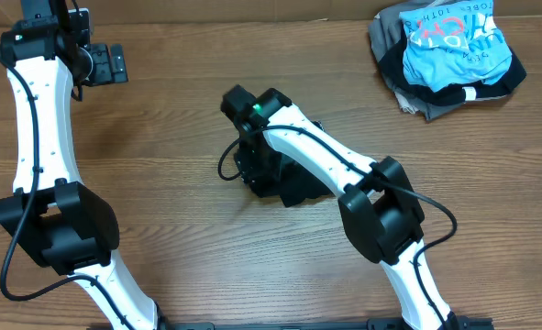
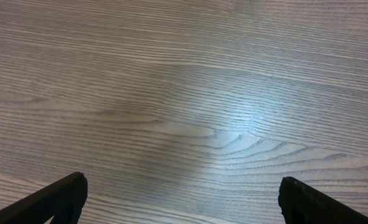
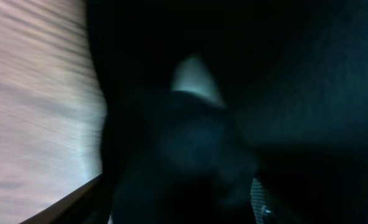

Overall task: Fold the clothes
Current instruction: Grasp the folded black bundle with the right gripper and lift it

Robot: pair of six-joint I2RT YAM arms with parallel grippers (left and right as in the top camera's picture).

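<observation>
Next, I close my right gripper on the black garment's bunched edge (image 1: 256, 171) (image 3: 184, 177), on the side of the heap that faces my left gripper.
The black garment (image 1: 295, 192) lies bunched in a small heap at the table's middle, mostly hidden under my right arm. My right gripper (image 1: 255, 170) is down on its left edge. In the right wrist view dark fabric (image 3: 283, 93) fills the middle and right of the frame, with a small pale patch (image 3: 195, 76) in it and bare wood at the left. The right fingers (image 3: 171, 208) stand part open with fabric between and around them. My left gripper (image 1: 115, 64) is at the far left back of the table, open and empty. The left wrist view shows its fingers (image 2: 180, 196) over bare wood.
A pile at the back right corner holds a light-blue printed shirt (image 1: 459, 38) on a grey garment (image 1: 401, 90) with some black cloth. The wooden table (image 1: 160, 156) surrounds the black heap; its surface also shows in the left wrist view (image 2: 184, 93).
</observation>
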